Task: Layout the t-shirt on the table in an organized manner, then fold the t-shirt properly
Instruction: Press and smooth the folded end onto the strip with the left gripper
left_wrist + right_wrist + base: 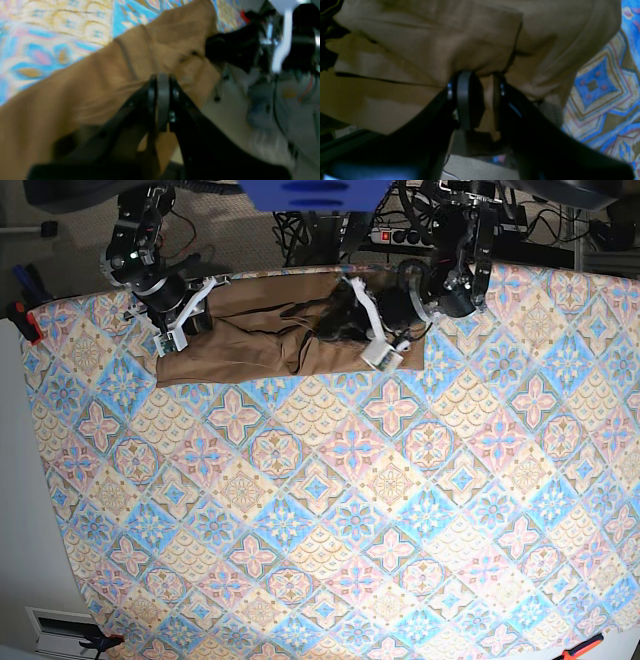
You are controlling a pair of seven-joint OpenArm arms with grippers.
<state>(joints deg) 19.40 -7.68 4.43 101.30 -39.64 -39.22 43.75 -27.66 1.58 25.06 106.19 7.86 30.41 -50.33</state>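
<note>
The t-shirt is still bunched under my closed left gripper, so I will keep the fingers shut, press on the cloth and smooth it outward next.
The tan-brown t-shirt [260, 330] lies bunched in a long strip along the far edge of the table [330, 500]. My right gripper [185, 322] holds its left end. In the right wrist view a fold of the t-shirt [420, 50] sits between the fingers of that gripper [482, 97], with the table [600, 95] to the right. My left gripper [332, 320] is over the strip's right part. In the left wrist view this gripper [162, 95] is shut, with wrinkles of the t-shirt [75, 95] drawn into its tips above the table [50, 37].
Beyond the far table edge lie a power strip [400, 235] and tangled cables. Orange clamps grip the table at the left edge [25, 320] and the near right corner [585, 645]. A black arm part [232, 50] meets the cloth in the left wrist view.
</note>
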